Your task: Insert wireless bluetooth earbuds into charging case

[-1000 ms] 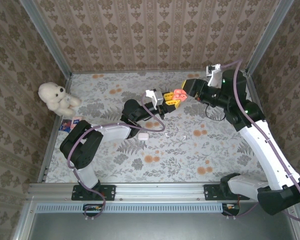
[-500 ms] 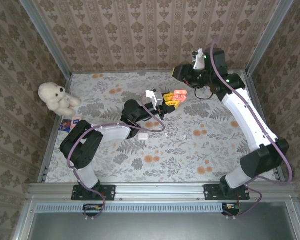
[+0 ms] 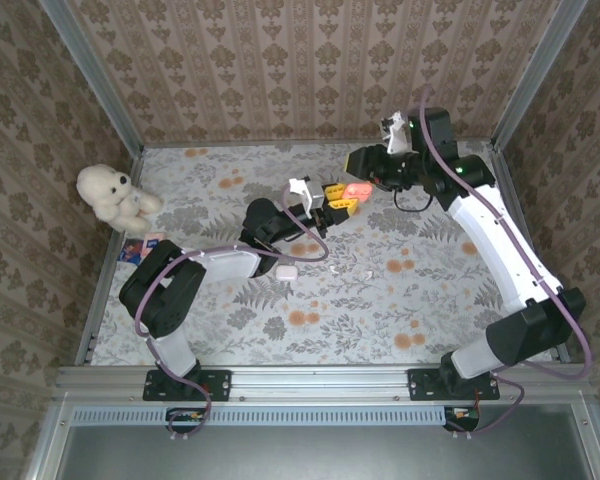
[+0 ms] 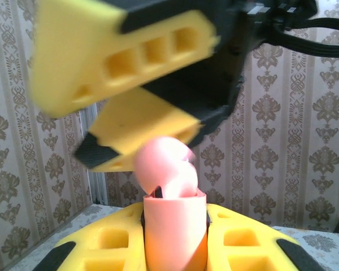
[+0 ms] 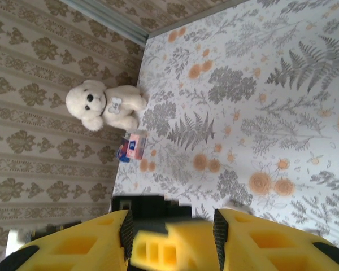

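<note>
Next, I let the pink charging case, now upright above the table's middle, go from my left gripper on the flowered tabletop (image 3: 311, 214), in the space between the white case and back wall.
My left gripper (image 3: 338, 200) is held above the middle of the table, shut on a pink charging case (image 3: 357, 189). In the left wrist view the case (image 4: 174, 223) stands upright between my yellow fingers (image 4: 107, 245), with its rounded lid (image 4: 164, 164) hinged open. My right gripper (image 3: 365, 165) hovers just behind and above the case, its fingers (image 4: 118, 56) spread over the lid. Its jaws stand open in the right wrist view (image 5: 172, 226), with a finger of the left gripper (image 5: 169, 251) seen through the gap. A tiny white piece (image 3: 365, 272), maybe an earbud, lies on the table.
A white case (image 3: 287, 270) lies on the flowered tabletop beside the left forearm. A white teddy bear (image 3: 115, 195) and a small pink and blue box (image 3: 135, 248) sit by the left wall. Papered walls (image 3: 310, 70) close in three sides.
The right arm swung its elbow up and back. Its gripper lifted toward the rear wall, then came down close over the pink case again. The left arm held still.
</note>
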